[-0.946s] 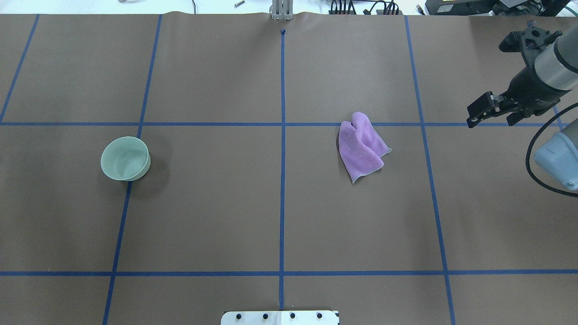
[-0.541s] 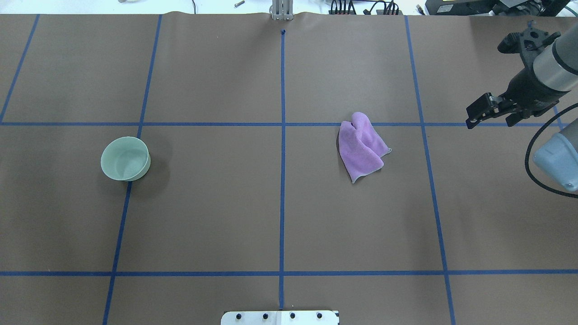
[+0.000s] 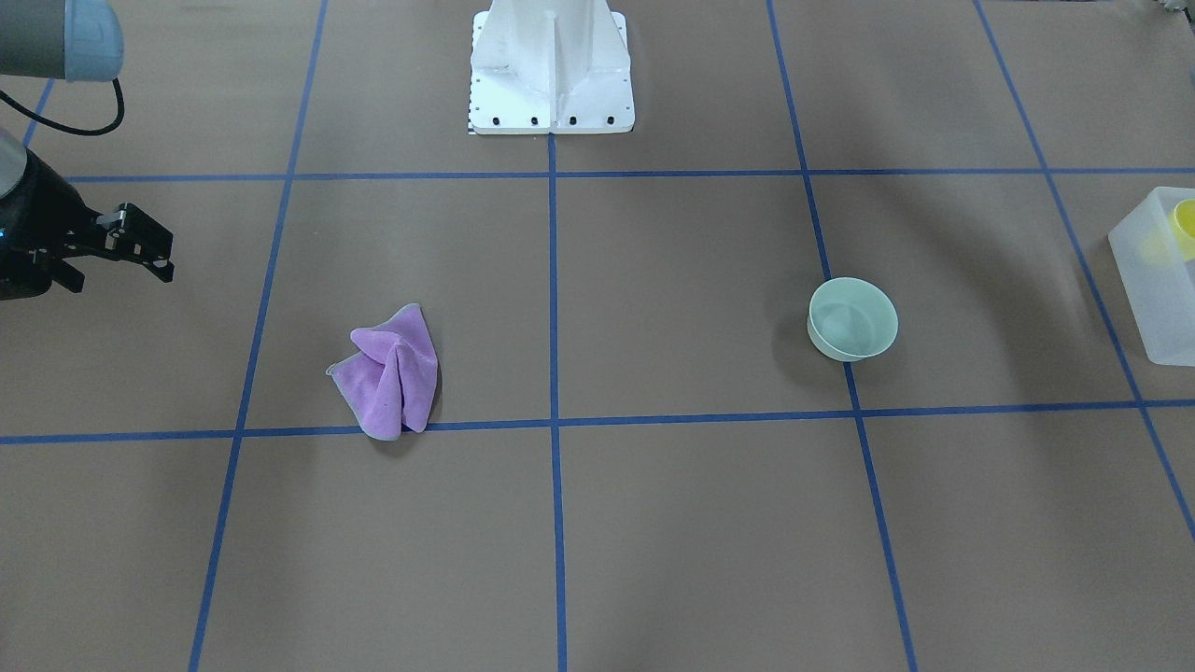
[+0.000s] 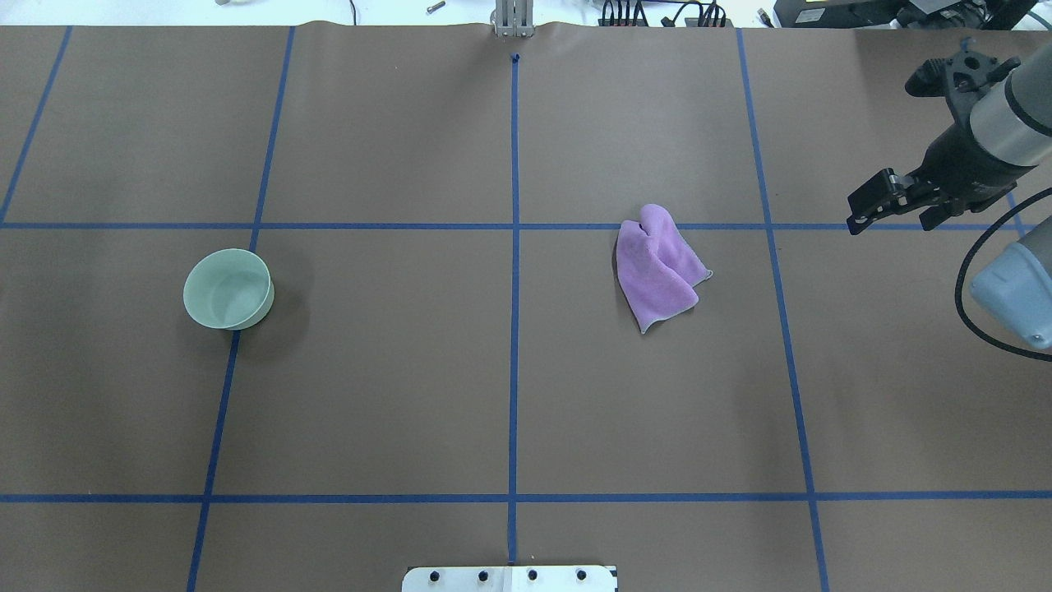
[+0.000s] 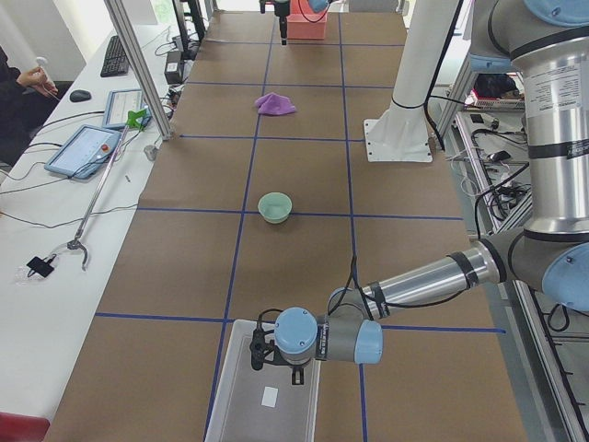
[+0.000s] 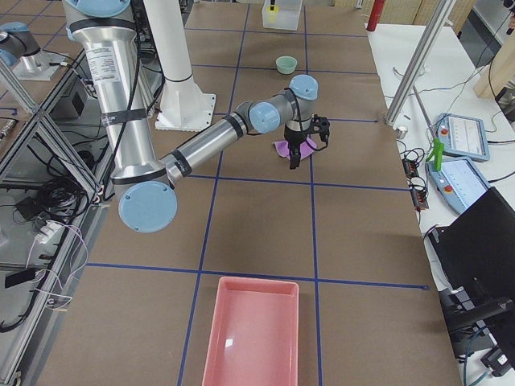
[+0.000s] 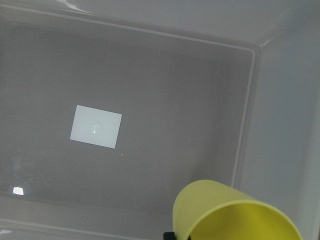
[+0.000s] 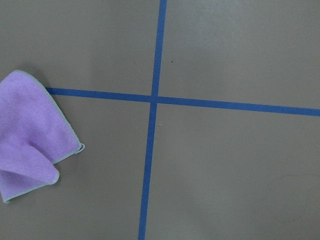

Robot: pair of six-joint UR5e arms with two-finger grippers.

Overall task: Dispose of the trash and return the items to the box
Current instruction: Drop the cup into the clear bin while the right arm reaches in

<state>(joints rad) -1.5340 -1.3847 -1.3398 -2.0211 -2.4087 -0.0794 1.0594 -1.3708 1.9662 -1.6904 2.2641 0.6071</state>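
Note:
The purple cloth's raised fold [image 3: 394, 341] [image 8: 13, 170], at its end nearer the white robot base, is the next place my right gripper will go to and close on.
The yellow cup [image 7: 225, 215] hangs tilted over the floor of the frosted white box [image 7: 150, 100], close under my left wrist camera. It shows as a yellow patch inside the box [image 3: 1153, 280] at the front view's right edge. My left gripper [image 5: 276, 366] is over the box's near end, shut on the cup. The mint-green bowl [image 4: 228, 289] stands upright and empty on the table's left half. My right gripper [image 4: 892, 222] hovers open and empty at the far right, well right of the purple cloth [image 4: 657, 267].
The purple cloth [image 8: 27, 135] lies crumpled just right of the centre line. A pink tray [image 6: 249, 330] sits at the table's right end. The white robot base [image 3: 551, 65] stands at the table's near middle edge. Blue tape lines grid the brown table.
My right gripper has barely moved. The bowl and the cloth have not moved.

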